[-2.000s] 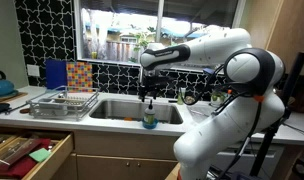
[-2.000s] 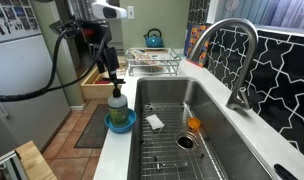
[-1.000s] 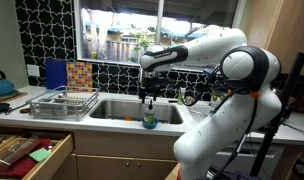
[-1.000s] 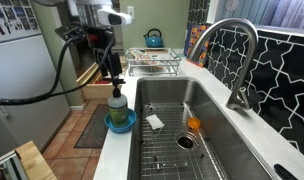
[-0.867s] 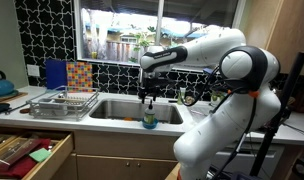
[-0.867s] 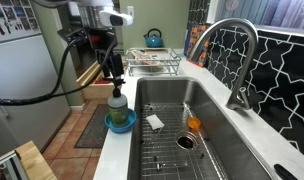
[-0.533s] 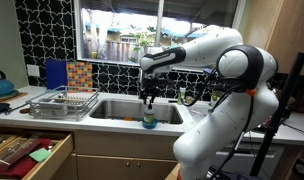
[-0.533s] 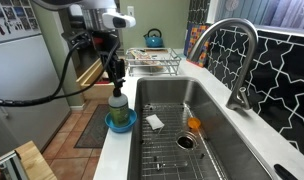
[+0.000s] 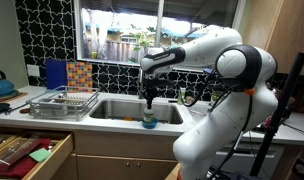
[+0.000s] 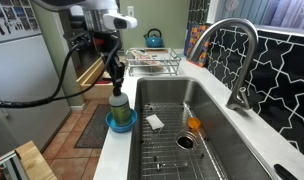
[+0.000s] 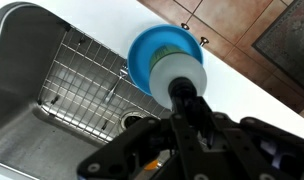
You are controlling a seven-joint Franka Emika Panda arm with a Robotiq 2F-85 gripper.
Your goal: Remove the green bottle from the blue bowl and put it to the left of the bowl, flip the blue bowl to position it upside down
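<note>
My gripper should release the green bottle on the part of the counter [image 9: 116, 123] [image 11: 244, 103] between the blue bowl and the dish rack.
The green bottle [image 10: 118, 108] stands upright in the blue bowl [image 10: 121, 124] on the counter strip in front of the sink. In an exterior view the bottle [image 9: 149, 116] and bowl [image 9: 149, 125] sit at the counter's front edge. My gripper [image 10: 117, 88] comes straight down onto the bottle's dark narrow top, also seen as gripper [image 9: 147, 98]. In the wrist view the pale bottle [image 11: 178, 70] fills the bowl [image 11: 150, 48], and the gripper [image 11: 184, 100] has its fingers shut on the dark top.
A steel sink [image 10: 192, 150] with a wire grid holds a white scrap [image 10: 155, 122] and an orange object [image 10: 195, 125]. A faucet [image 10: 237, 55] rises behind it. A dish rack [image 10: 152, 64], a blue kettle [image 10: 153, 39] and an open drawer [image 9: 27, 152] lie to one side.
The gripper has sunk a little onto the bottle's top and its fingers have closed from wide open onto it. Bottle and bowl have not moved.
</note>
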